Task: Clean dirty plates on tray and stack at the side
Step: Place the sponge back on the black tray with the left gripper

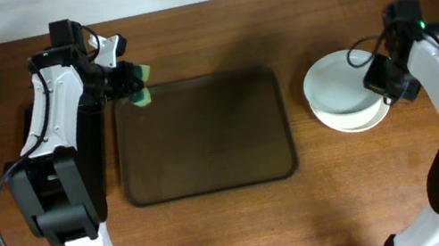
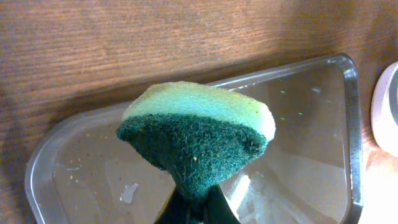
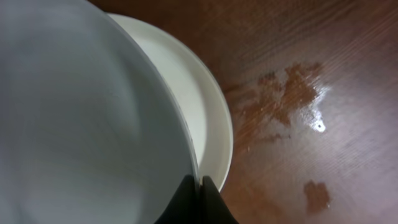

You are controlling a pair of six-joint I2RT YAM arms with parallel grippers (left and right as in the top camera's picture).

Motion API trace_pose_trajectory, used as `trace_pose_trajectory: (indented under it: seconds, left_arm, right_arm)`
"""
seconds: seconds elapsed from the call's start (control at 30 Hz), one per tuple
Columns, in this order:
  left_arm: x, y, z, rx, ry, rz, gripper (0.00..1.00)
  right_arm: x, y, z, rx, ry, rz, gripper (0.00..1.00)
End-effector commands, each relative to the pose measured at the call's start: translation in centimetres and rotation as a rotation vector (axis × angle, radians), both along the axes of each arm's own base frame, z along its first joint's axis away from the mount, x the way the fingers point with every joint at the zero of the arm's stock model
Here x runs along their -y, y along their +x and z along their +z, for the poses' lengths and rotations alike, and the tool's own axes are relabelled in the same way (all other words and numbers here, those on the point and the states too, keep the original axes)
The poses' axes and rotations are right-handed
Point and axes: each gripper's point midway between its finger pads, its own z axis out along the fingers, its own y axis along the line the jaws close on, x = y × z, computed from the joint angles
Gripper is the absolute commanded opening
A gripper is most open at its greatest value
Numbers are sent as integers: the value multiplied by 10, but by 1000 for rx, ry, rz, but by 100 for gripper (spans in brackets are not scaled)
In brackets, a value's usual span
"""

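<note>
Next, my left gripper releases the green and yellow sponge inside the narrow black tray (image 1: pixel 79 142) beside the brown tray.
The brown tray (image 1: pixel 210 174) lies mid-table with no plates on it; the left wrist view shows its wet inside (image 2: pixel 298 124). My left gripper (image 1: pixel 129 83) is shut on a green and yellow sponge (image 1: pixel 140 84) over the tray's far left corner; the sponge covers the middle of the left wrist view (image 2: pixel 196 134). The white plates (image 1: pixel 337 93) are stacked on the table right of the tray. My right gripper (image 1: pixel 379 77) is shut on the rim of the top plate (image 3: pixel 81 118), held slightly tilted over the plate beneath (image 3: pixel 205 106).
A narrow black tray (image 1: pixel 96 154) lies left of the brown tray, mostly under the left arm. Wet patches (image 3: pixel 280 99) mark the wooden table (image 1: pixel 367 187) right of the plate stack.
</note>
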Motion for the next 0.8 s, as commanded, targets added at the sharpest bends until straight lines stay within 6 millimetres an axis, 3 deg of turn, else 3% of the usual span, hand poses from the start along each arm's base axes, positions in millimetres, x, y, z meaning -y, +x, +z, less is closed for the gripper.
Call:
trace_pose_trajectory:
  seconds: [0.0, 0.1, 0.13, 0.2, 0.27, 0.33, 0.37, 0.43, 0.5, 0.63, 0.77]
  left_arm:
    - [2, 4, 2, 17, 3, -12, 1]
    - [2, 4, 2, 18, 3, -12, 1]
    - [2, 4, 2, 18, 3, -12, 1]
    - [2, 4, 3, 19, 2, -12, 1]
    - [0, 4, 14, 24, 3, -7, 1]
    - [-8, 5, 38, 49, 16, 9, 1]
    - [-24, 2, 57, 68, 99, 44, 1]
    - [-52, -9, 70, 37, 232, 173, 1]
    - [-89, -27, 83, -7, 391, 334, 1]
    - [-150, -57, 54, -152, 492, 487, 1]
    - [-189, -71, 1, -209, 520, 568, 1]
  right_arm:
    - [6, -3, -20, 42, 21, -25, 4]
    - [5, -4, -30, 52, 21, -23, 4]
    - [5, -4, -30, 52, 21, -23, 11]
    - [-2, -2, -31, 63, 61, -9, 45]
    - [-17, 10, -22, 104, 137, 76, 56]
    - [-22, 20, 0, 154, 154, 98, 58]
    - [-30, 28, 27, 204, 145, 139, 59]
    - [-47, 32, 56, 256, 130, 189, 65]
    - [-81, 36, 84, 329, 121, 282, 81]
    - [-141, 36, 83, 325, 142, 433, 81]
    - [-164, 38, 86, 344, 110, 497, 83]
